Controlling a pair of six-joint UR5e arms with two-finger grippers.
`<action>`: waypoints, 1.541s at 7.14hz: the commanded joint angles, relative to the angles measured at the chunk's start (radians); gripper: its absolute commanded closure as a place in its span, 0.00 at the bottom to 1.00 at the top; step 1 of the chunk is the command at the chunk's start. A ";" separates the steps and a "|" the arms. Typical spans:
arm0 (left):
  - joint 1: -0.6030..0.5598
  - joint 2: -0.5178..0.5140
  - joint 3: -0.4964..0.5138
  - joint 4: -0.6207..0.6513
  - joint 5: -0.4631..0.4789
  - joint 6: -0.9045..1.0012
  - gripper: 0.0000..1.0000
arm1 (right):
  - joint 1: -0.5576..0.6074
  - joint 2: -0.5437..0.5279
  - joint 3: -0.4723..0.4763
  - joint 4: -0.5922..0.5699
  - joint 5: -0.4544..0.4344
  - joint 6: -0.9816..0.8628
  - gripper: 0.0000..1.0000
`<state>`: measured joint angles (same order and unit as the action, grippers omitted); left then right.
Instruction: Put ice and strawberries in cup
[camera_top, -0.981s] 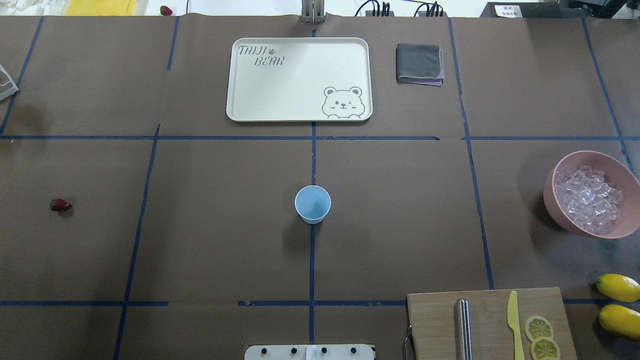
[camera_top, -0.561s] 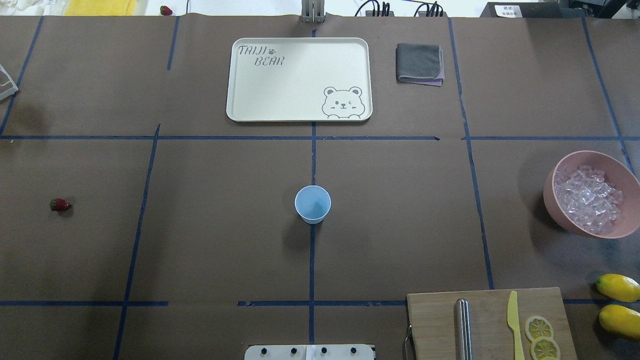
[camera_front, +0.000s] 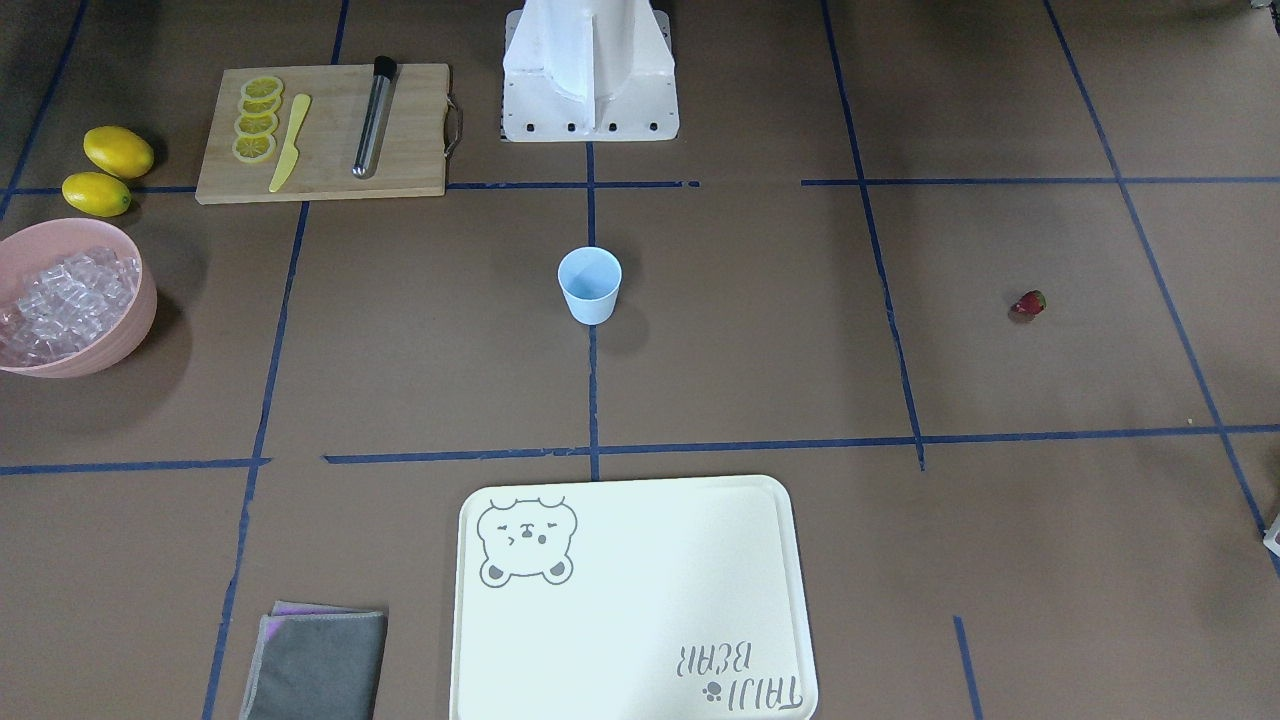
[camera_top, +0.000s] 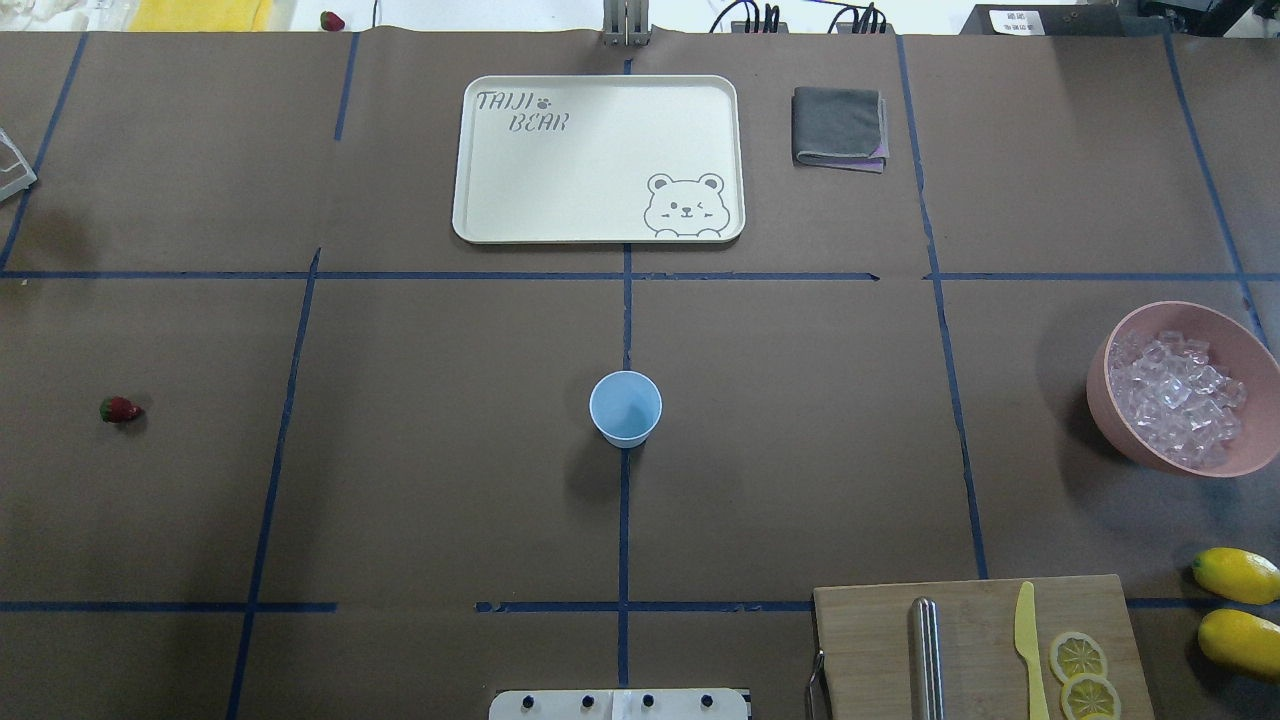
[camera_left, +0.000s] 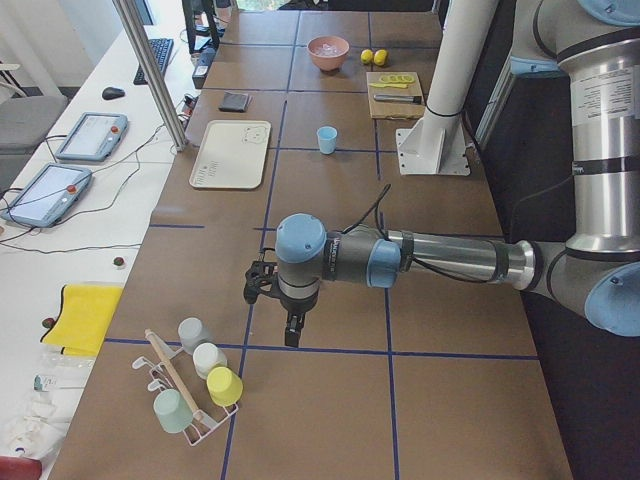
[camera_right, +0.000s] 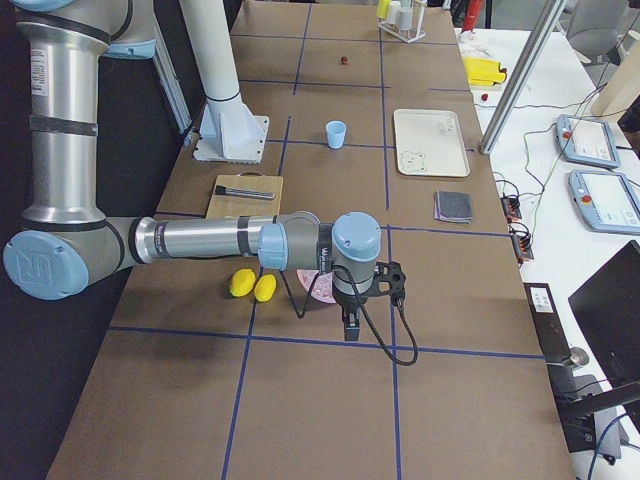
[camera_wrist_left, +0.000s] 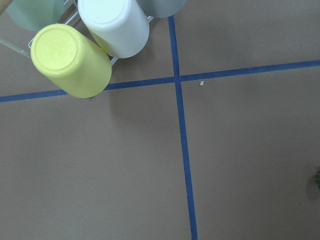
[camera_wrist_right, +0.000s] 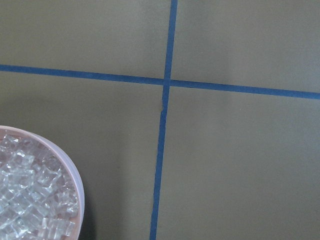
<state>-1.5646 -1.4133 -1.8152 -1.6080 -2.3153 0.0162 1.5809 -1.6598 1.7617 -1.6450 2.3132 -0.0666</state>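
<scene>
The robot's right gripper needs to next move down to the ice (camera_front: 46, 320) (camera_wrist_right: 14, 186) near the middle of the pink bowl and close on one cube there.
The pale blue cup (camera_top: 625, 408) stands upright and empty at the table's middle, also in the front view (camera_front: 589, 285). The ice (camera_top: 1175, 398) fills a pink bowl (camera_top: 1108, 410) at the right edge, and shows in the right wrist view (camera_wrist_right: 30, 200). One red strawberry (camera_top: 119, 409) lies far left, at the right in the front view (camera_front: 1028, 303). My left gripper (camera_left: 291, 335) hangs over the table's left end near a cup rack. My right gripper (camera_right: 347, 326) hangs beside the bowl. Both show only in side views, so I cannot tell whether they are open or shut.
A cream bear tray (camera_top: 598, 158) and a folded grey cloth (camera_top: 838, 128) lie at the back. A cutting board (camera_top: 980, 640) holds a knife, a metal rod and lemon slices. Two lemons (camera_top: 1238, 575) sit beside it. A rack of upturned cups (camera_wrist_left: 70, 60) stands at the left end.
</scene>
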 joint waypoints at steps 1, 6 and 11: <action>0.000 -0.001 -0.001 0.000 -0.003 0.001 0.00 | -0.037 -0.001 0.005 0.078 0.003 0.010 0.00; 0.002 -0.003 0.000 0.000 -0.032 0.002 0.00 | -0.283 0.025 0.012 0.338 -0.005 0.410 0.00; 0.002 -0.001 -0.001 0.000 -0.056 0.002 0.00 | -0.384 -0.063 0.024 0.571 -0.070 0.989 0.03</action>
<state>-1.5631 -1.4144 -1.8161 -1.6076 -2.3702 0.0184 1.2270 -1.6935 1.7805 -1.0974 2.2782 0.8220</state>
